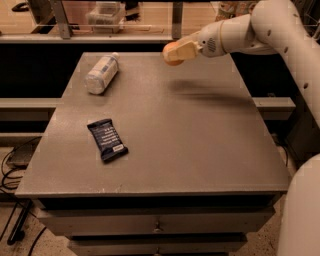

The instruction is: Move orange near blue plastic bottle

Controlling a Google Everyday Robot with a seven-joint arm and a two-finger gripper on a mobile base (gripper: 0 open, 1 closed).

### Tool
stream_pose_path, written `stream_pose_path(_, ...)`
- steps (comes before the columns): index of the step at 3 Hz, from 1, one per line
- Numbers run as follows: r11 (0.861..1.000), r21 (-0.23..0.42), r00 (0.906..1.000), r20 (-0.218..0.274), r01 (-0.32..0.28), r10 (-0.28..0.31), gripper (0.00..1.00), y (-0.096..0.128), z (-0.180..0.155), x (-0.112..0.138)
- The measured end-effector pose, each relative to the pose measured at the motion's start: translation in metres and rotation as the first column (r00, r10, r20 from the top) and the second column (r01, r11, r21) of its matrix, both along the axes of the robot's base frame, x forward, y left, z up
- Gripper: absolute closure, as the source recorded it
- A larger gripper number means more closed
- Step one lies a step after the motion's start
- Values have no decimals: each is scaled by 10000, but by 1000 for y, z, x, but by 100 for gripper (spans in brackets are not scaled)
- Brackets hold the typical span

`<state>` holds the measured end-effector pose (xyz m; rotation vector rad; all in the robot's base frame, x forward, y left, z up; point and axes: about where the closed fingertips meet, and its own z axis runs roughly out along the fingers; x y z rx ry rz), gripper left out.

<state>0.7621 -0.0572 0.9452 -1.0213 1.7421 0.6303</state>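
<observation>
The orange, now hanging above the table's far middle, will be released on the grey table (109, 82), against the blue plastic bottle's side near its base.
The orange (170, 48) is held in my gripper (175, 52), which is shut on it and hangs above the far middle of the grey table (200, 150). The white arm reaches in from the upper right. The clear plastic bottle (102, 74) lies on its side at the table's far left, its white cap pointing away. The orange is to the right of the bottle, a good gap apart and off the surface.
A flat dark blue snack wrapper (107, 139) lies on the left half of the table, nearer the front. A rail and shelf with a clear box (104, 14) run behind the table. Drawers sit below the front edge.
</observation>
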Motion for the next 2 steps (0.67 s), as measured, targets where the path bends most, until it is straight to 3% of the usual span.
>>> stream_pose_path(1, 9980, 7, 9977, 227, -639, 639, 100, 51, -2, -17)
stream_pose_path(2, 9957, 276, 9959, 188, -888, 883, 100, 100, -16, -36)
